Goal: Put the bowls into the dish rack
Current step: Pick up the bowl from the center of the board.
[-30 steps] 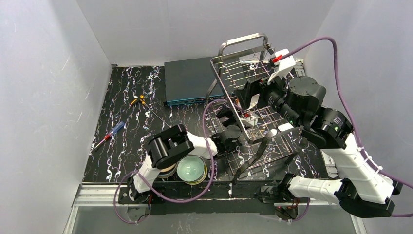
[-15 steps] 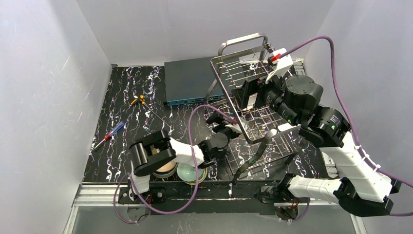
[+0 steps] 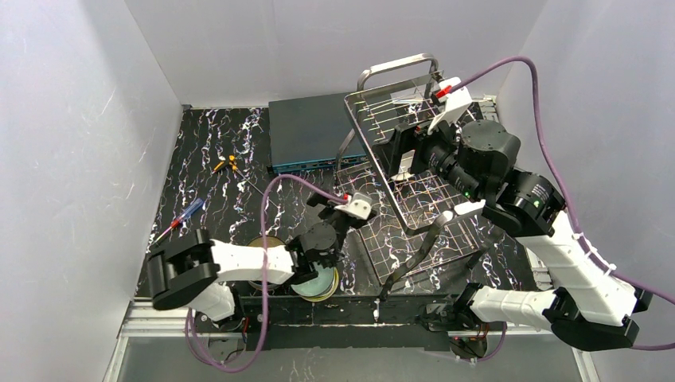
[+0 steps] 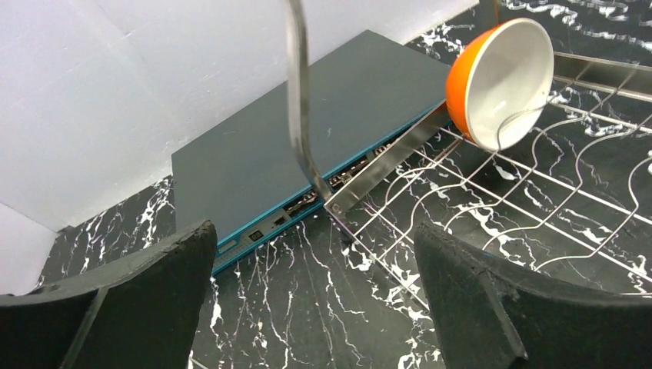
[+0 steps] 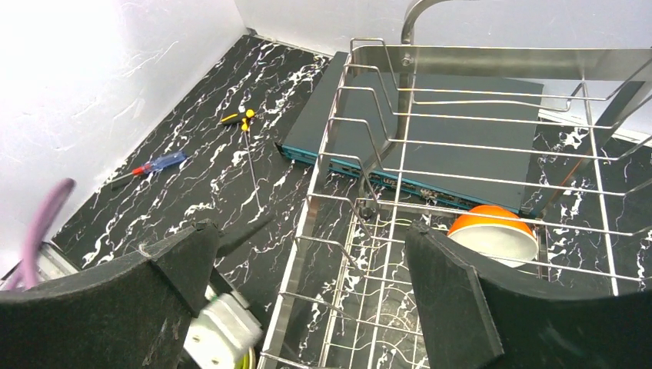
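I will next close my left gripper on the left rim (image 3: 253, 240) of the bowl that has the tan inside and sits beside the pale green bowl.
The dish rack (image 3: 372, 147) stands at the right of the table. A white bowl with an orange outside (image 4: 500, 73) leans on its tines near the far end; it also shows in the right wrist view (image 5: 492, 231). A pale green bowl (image 3: 317, 280) on a lime-yellow one sits at the near edge, partly under my left arm. Another bowl's rim (image 3: 265, 241) shows beside it. My left gripper (image 3: 328, 205) (image 4: 315, 307) is open and empty above the table beside the rack's corner (image 4: 334, 206). My right gripper (image 3: 402, 155) (image 5: 307, 300) is open and empty over the rack's left side.
A flat dark-teal box (image 3: 310, 131) lies behind the rack's left side. A yellow-handled tool (image 3: 227, 165) and a red and blue screwdriver (image 3: 179, 220) lie at the left. White walls close in the table on three sides.
My left arm has drawn back from the rack toward the near left, and its elbow is now over the table's near left corner. My right gripper has shifted slightly toward the far side.
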Motion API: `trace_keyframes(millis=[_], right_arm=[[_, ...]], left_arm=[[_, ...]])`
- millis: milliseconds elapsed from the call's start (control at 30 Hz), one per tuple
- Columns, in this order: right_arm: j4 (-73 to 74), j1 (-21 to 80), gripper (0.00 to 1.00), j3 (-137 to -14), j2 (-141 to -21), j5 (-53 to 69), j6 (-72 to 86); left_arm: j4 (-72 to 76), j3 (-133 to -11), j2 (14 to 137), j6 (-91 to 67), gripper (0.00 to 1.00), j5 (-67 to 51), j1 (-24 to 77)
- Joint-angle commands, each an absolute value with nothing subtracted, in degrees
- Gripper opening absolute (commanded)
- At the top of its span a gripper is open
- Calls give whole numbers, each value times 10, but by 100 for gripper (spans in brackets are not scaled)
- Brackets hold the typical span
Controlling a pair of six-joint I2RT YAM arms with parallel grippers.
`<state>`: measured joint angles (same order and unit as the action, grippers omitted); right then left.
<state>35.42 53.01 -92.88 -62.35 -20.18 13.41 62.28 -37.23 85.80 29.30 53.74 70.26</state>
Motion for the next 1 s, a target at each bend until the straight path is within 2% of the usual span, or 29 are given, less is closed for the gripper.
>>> trace_keyframes(millis=[0,200,300,533,633,733,967], right_arm=[[317,532,99,-935,-623,-192,141],[311,532,99,-931,-628,-183,143],[305,532,99,-927,-630,-179,143],[299,532,99,-924,-639,-162,144],[297,532,99,-923,-644,-156,145],[296,532,99,-922,-645,-156,146],[297,532,99,-918,-643,-159,145]], left_arm=[[524,-352,759,215,98,548,705],[279,-364,624,63,98,491,704],[101,-398,574,-34,98,475,696],[-248,-526,546,-169,98,418,673],[-331,-563,556,-190,98,377,649],[-390,-597,570,-204,98,284,590],[-437,-629,609,-211,98,105,463]])
